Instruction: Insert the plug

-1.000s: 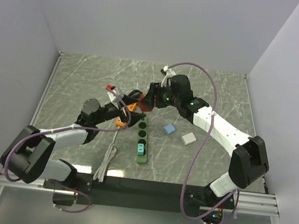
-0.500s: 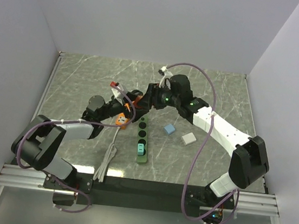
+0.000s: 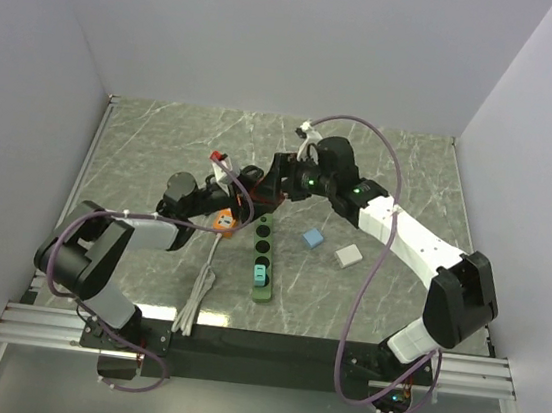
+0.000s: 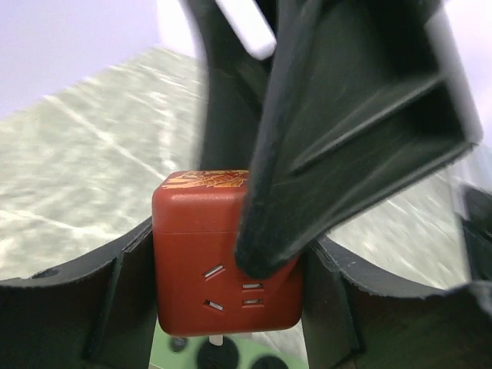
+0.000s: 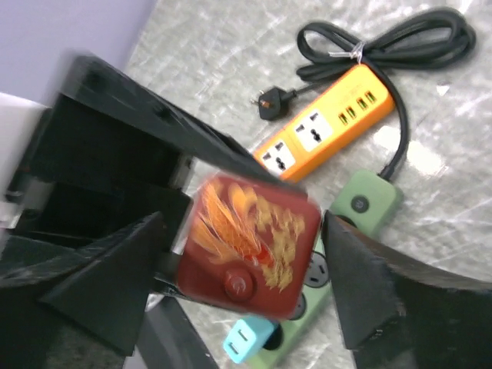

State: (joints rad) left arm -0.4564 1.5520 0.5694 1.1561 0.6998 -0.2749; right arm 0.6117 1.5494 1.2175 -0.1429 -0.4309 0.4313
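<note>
The plug will pass from my left gripper to my right gripper, with my left gripper letting go above the green power strip's edge by its upper sockets point(image 3: 279, 235).
The plug point(image 3: 268, 195) is a red cube with a gold dragon print point(image 5: 246, 242). It hangs just above the top end of the green power strip point(image 3: 263, 255). My left gripper point(image 4: 227, 280) is shut on it, one finger point(image 4: 115, 307) pressed flat on each side. A metal prong shows under the cube point(image 4: 207, 254), over the strip's sockets point(image 4: 173, 344). My right gripper point(image 5: 246, 265) straddles the same cube with its jaws open, a small gap showing at its right finger point(image 5: 369, 292). One right finger point(image 4: 346, 115) crosses the left wrist view.
An orange power strip point(image 3: 224, 221) with a coiled black cable point(image 5: 392, 46) lies left of the green strip point(image 5: 361, 200). A light-blue plug point(image 3: 260, 276) sits in the green strip's lower socket. A blue block point(image 3: 312, 238) and a white block point(image 3: 349, 255) lie to the right.
The left gripper swung in from the left and closed on the red plug. The right gripper's jaws widened off it. The plug has barely moved.
</note>
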